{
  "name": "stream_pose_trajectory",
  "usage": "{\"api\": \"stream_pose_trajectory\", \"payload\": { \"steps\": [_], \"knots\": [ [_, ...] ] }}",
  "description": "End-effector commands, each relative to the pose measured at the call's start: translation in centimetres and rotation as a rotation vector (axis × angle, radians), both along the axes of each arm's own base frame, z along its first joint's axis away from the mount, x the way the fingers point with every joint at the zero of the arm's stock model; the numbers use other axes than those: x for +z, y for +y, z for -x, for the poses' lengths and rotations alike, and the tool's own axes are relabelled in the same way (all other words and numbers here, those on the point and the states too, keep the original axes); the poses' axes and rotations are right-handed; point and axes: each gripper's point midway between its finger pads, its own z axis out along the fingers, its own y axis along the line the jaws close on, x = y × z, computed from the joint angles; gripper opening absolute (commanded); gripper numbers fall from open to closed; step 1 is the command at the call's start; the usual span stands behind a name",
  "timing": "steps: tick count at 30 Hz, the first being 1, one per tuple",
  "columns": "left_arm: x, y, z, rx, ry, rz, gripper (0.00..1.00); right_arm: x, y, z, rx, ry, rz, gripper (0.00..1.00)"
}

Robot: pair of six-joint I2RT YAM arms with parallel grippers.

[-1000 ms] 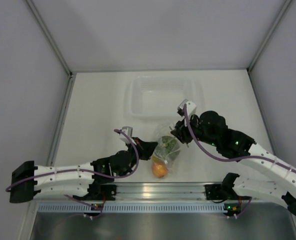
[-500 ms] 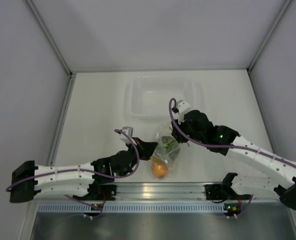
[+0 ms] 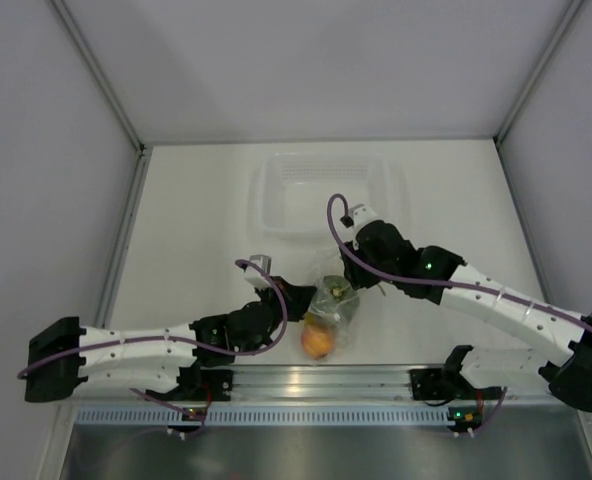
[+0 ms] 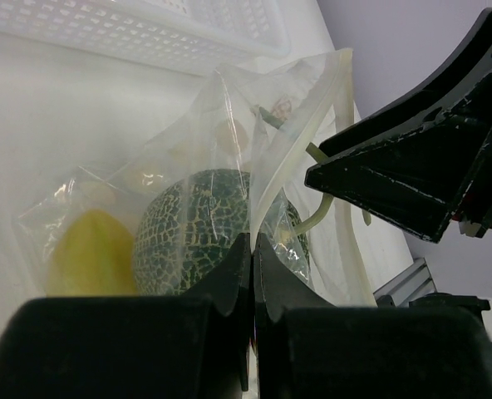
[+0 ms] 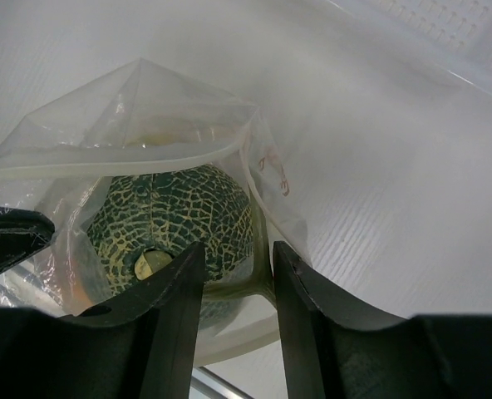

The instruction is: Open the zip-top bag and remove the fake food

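Observation:
The robot's right gripper should close on the thin stem (image 3: 355, 289) (image 5: 266, 270) of the melon, at the opening of the bag.
The clear zip-top bag (image 3: 334, 310) lies near the table's front edge, its mouth open toward my right gripper. Inside it are a mottled green melon (image 3: 334, 292), an orange-red fruit (image 3: 318, 340) and, in the left wrist view, a yellow fruit (image 4: 92, 253). My left gripper (image 3: 302, 300) is shut on the bag's near rim (image 4: 258, 187), with the melon (image 4: 200, 224) just behind it. My right gripper (image 3: 352, 272) is open at the bag's mouth. Its fingers straddle the melon's thin stem (image 5: 263, 270), and the melon (image 5: 179, 216) lies just ahead of them.
A rigid clear tub (image 3: 321, 195) stands behind the bag, also seen in the left wrist view (image 4: 146, 33). The metal rail (image 3: 316, 380) runs along the near edge. Side walls close in the table left and right.
My right gripper has moved left and down to the bag's mouth, over the melon. My left gripper has shifted slightly right, still holding the bag's rim.

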Motion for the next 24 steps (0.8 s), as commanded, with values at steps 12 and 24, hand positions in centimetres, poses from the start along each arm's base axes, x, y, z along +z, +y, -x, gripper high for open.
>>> {"api": "stream_pose_trajectory", "payload": {
  "steps": [12, 24],
  "knots": [
    [1.8, -0.5, -0.6, 0.043, 0.003, 0.063, 0.00, -4.0, -0.5, -1.0, -0.111, 0.031, 0.066, 0.28],
    [1.8, -0.2, -0.5, 0.047, 0.007, 0.076, 0.00, -7.0, 0.9, -0.9, -0.060, 0.059, 0.042, 0.26]
  ]
}}
